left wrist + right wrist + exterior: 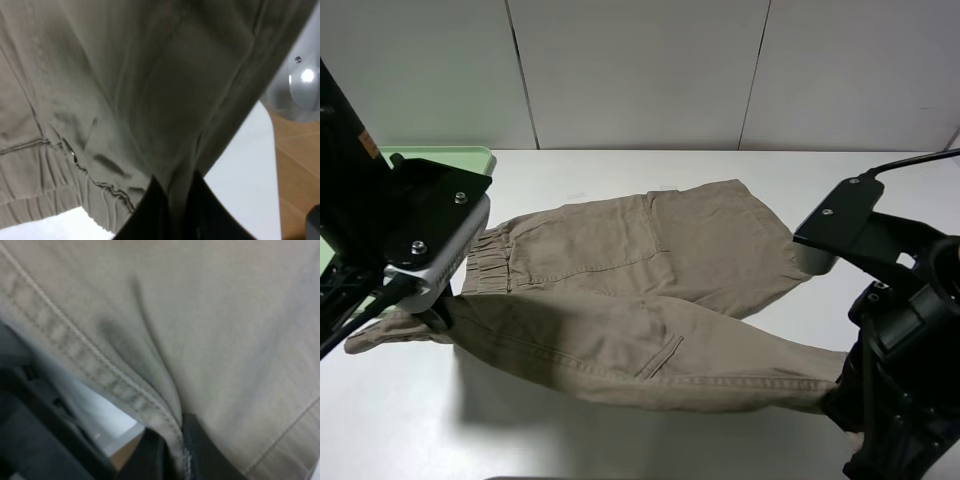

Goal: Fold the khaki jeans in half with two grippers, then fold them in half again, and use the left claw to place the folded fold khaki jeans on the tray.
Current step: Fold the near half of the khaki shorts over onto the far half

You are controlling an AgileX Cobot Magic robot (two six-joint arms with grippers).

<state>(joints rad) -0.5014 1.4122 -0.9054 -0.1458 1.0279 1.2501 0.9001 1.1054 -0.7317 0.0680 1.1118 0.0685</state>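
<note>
Next, the left gripper releases the near waistband corner, now lifted in its jaws, atop the khaki jeans' far waistband corner (482, 244).
The khaki jeans (620, 290) lie spread on the white table, waistband to the left, far leg flat. The near leg is lifted off the table between the two grippers. My left gripper (438, 318) is shut on the jeans' waistband corner; in the left wrist view its black jaws pinch a fold of cloth (172, 210). My right gripper (842, 398) is shut on the near leg's hem; in the right wrist view the stitched hem (172, 440) runs into the jaws. The mint-green tray (470, 158) shows at the far left, mostly hidden behind the left arm.
The white table (620, 440) runs to a pale panelled wall at the back. The left arm's silver-and-black wrist (430, 235) hangs over the waistband. The right arm's bulk (905, 350) fills the front right corner.
</note>
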